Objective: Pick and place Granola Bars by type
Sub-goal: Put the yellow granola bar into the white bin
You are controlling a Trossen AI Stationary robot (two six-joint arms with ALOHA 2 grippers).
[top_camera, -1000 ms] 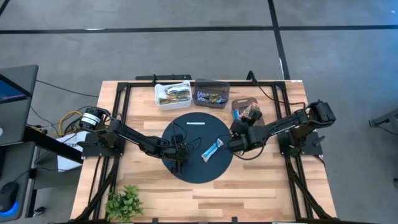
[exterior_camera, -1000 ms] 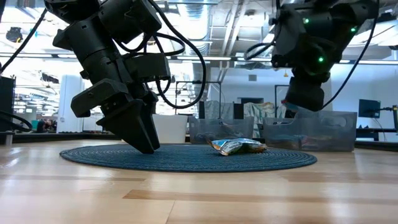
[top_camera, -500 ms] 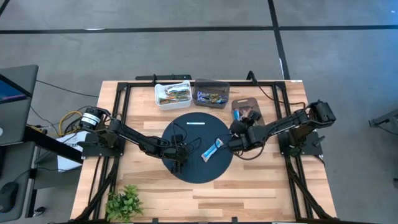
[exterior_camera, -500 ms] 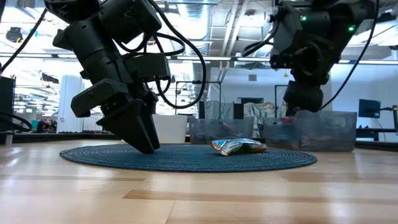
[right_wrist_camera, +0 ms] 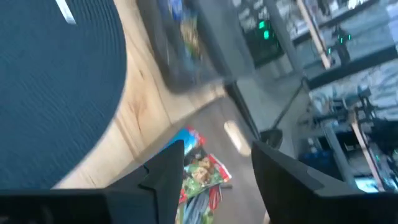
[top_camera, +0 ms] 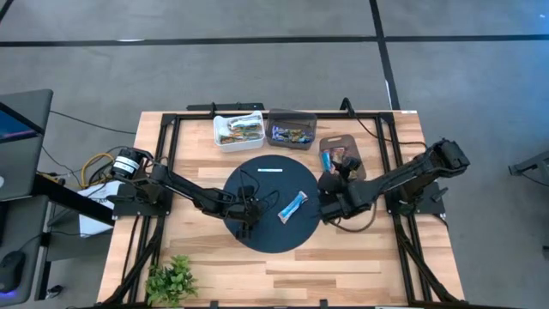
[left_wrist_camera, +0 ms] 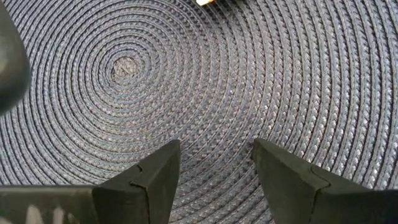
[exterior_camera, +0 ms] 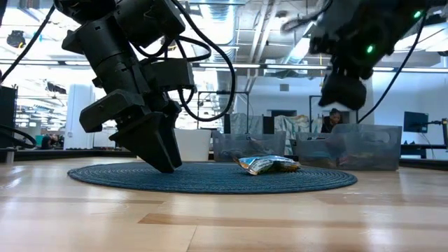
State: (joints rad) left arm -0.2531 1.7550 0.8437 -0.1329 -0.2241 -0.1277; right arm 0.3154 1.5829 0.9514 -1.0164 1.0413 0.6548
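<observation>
The robot's left gripper needs to next move to the middle of the blue granola bar (top_camera: 293,207) on the round dark mat and close there.
A blue granola bar (top_camera: 293,207) lies flat on the round dark mat (top_camera: 266,232); the low view shows it too (exterior_camera: 267,164). My left gripper (top_camera: 249,212) stands open, fingertips low over the mat's left part (left_wrist_camera: 214,163), with nothing between them. My right gripper (top_camera: 329,183) is open and raised (exterior_camera: 343,87) beside the mat's right edge. Past its fingers (right_wrist_camera: 214,171) lie orange-red bars (right_wrist_camera: 200,177) in the right-hand tray (top_camera: 341,156).
At the table's far side, a white tray (top_camera: 238,131) holds brown-green bars and a dark tray (top_camera: 292,131) holds blue ones. A thin white strip (top_camera: 268,170) lies on the far part of the mat. A small plant (top_camera: 171,279) stands at the near left corner.
My right gripper has opened over the right-hand tray. It has then risen and drawn back toward the table's near edge. The blue bar on the mat has stayed where it was.
</observation>
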